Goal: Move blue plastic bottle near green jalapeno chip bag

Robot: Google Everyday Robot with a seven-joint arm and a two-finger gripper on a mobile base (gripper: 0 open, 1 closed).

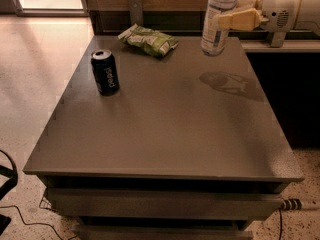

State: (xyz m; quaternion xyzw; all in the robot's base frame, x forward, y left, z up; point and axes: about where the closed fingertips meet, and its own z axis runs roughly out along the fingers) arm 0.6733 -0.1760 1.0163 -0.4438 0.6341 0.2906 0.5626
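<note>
The plastic bottle will go down from my gripper near the table's far edge, close beside the green jalapeno chip bag (pixel 194 59).
The plastic bottle (pixel 216 20) is clear with a pale label, and its cap is cut off by the top edge. It hangs in the air above the table's far right part. My gripper (pixel 231 17) comes in from the right and is shut on the bottle's middle. The green jalapeno chip bag (pixel 148 39) lies flat at the table's far edge, left of the bottle and apart from it.
A dark blue soda can (pixel 105 72) stands upright on the left part of the grey table (pixel 165 129). A wooden wall and a dark ledge run behind the table. Speckled floor lies to the left, with cables near the front corners.
</note>
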